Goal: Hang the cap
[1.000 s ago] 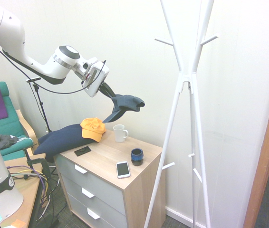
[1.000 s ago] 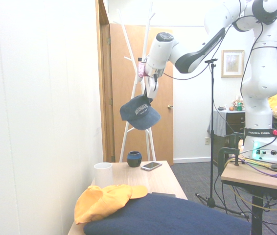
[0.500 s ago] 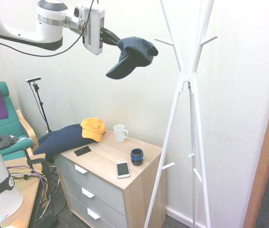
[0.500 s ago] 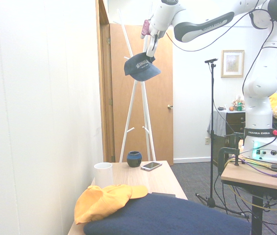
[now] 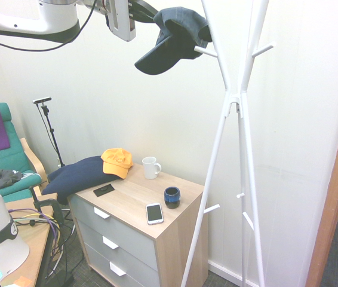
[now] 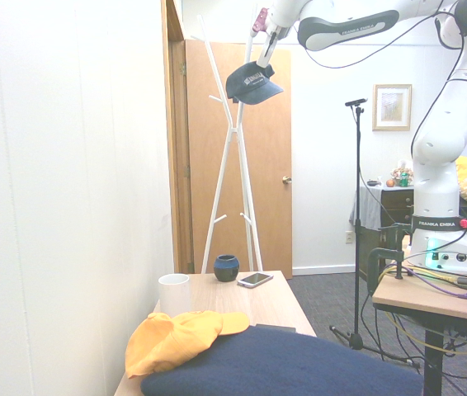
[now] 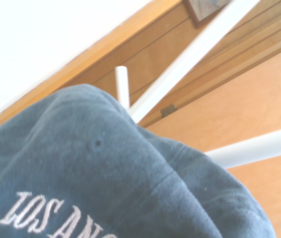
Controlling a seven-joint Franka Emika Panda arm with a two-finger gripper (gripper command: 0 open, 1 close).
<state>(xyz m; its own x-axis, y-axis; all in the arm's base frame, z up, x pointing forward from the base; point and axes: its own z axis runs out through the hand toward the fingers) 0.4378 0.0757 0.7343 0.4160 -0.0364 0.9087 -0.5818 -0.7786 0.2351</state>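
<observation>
I let go of the dark navy cap on the white coat rack (image 6: pixel 255 127), next to where its poles meet.
The dark navy cap (image 5: pixel 175 37) hangs high in the air with its brim pointing down and left, my gripper (image 5: pixel 149 12) shut on its back edge. Its crown is up against an upper peg (image 5: pixel 205 52) of the white coat rack (image 5: pixel 233 101); I cannot tell whether it rests on the peg. From the other side, the cap (image 6: pixel 254 83) hangs below my gripper (image 6: pixel 266 51), in front of the rack (image 6: pixel 233 140). The wrist view shows the cap (image 7: pixel 105 183) with white lettering, and a rack peg (image 7: pixel 122 87) just beyond its crown.
Below stands a wooden dresser (image 5: pixel 175 230) bearing an orange cap (image 5: pixel 117 161), a white mug (image 5: pixel 151 167), a blue cup (image 5: pixel 171 196), a phone (image 5: pixel 154 213) and a dark cushion (image 5: pixel 76 173). A green chair (image 5: pixel 14 161) is at the left, a wooden door (image 6: pixel 266 165) behind the rack.
The arm has lifted the cap from well above the dresser up to the upper part of the rack and carried it sideways against an upper peg. The grip stayed shut.
</observation>
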